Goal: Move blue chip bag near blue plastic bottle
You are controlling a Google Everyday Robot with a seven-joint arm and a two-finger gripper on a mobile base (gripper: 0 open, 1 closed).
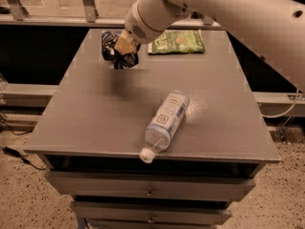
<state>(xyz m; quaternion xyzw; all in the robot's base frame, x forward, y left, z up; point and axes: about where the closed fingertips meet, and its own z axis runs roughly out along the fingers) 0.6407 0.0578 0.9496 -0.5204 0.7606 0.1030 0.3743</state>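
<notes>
My gripper has the blue chip bag to put down. Next, I let go of it against the blue plastic bottle's base end [198,89], opposite the bottle's white cap.
The blue chip bag [114,51] is dark navy and crumpled, and hangs in my gripper [123,49] above the far left part of the grey table [95,118]. The gripper is shut on the bag, and the bag's shadow falls on the table below it. The blue plastic bottle [166,122] lies on its side near the table's front edge. Its white cap [146,155] points over the front edge. The bag is well apart from the bottle, behind it and to its left.
A green flat snack bag [176,42] lies at the back of the table, right of the gripper. My large white arm [228,8] spans the upper right. Drawers [150,192] sit under the tabletop. A metal railing [57,20] runs behind the table.
</notes>
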